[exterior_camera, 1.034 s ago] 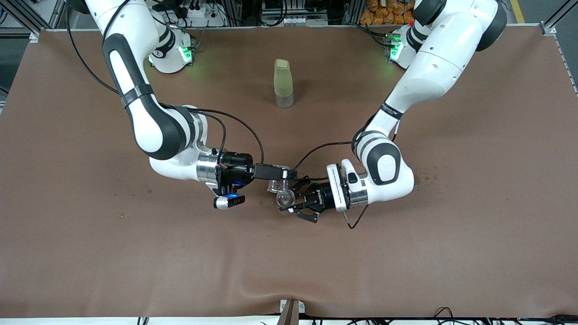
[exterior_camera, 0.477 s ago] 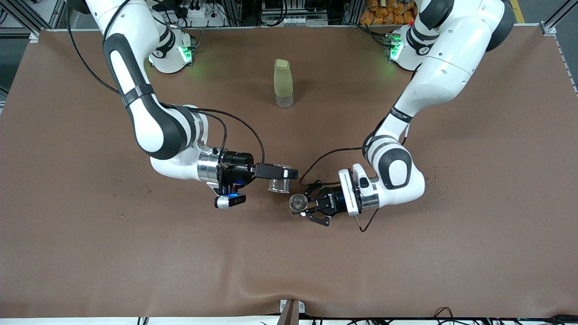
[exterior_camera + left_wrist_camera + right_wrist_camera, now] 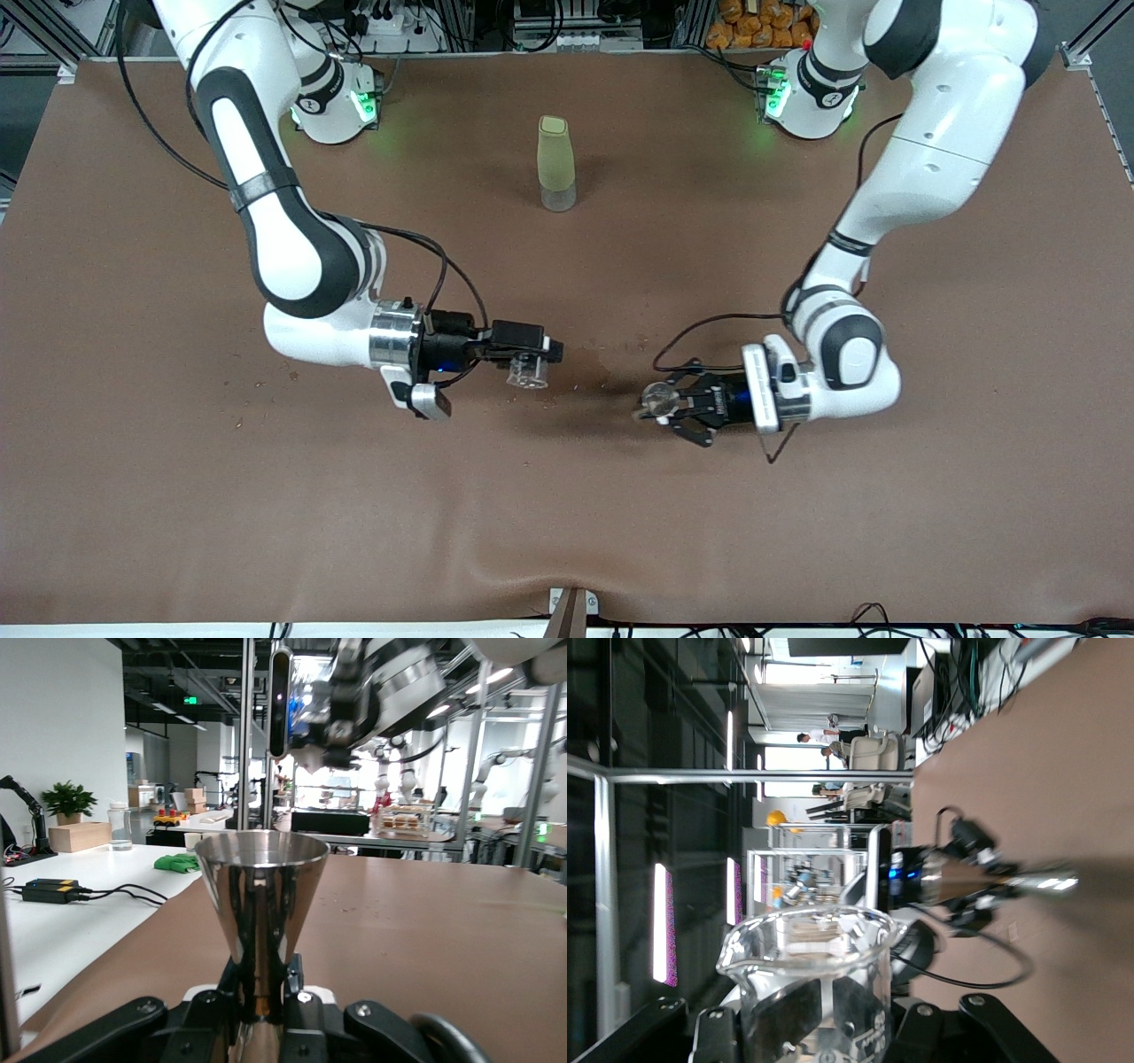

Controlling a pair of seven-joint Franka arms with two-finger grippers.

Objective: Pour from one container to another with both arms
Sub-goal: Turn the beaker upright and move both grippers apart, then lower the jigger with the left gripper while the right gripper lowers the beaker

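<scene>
The brown mat (image 3: 846, 361) lies beneath the white wrist behind my left gripper. Next, I let go of the steel jigger on that mat with my left gripper.
My right gripper (image 3: 530, 356) is shut on a clear glass beaker (image 3: 529, 372), held above the middle of the table and tipped well off upright. In the right wrist view the beaker (image 3: 811, 979) fills the space between my right gripper's (image 3: 819, 1032) fingers, and I see nothing in it. My left gripper (image 3: 666, 403) is shut on the narrow waist of a steel jigger (image 3: 656, 400), held well above the table with its mouth up. The left wrist view shows the jigger's cone (image 3: 261, 895) rising from my left gripper (image 3: 263, 983). A clear gap lies between the two vessels.
A tall yellow-green bottle (image 3: 555, 164) stands upright mid-table, farther from the front camera than both grippers. Water drops and a small puddle lie on the brown mat (image 3: 567, 532) between the grippers. The right arm's cables hang by its wrist.
The two vessels have separated. My left gripper carried the jigger toward the left arm's end of the table. My right gripper drew back slightly and came down a little, keeping the beaker tipped.
</scene>
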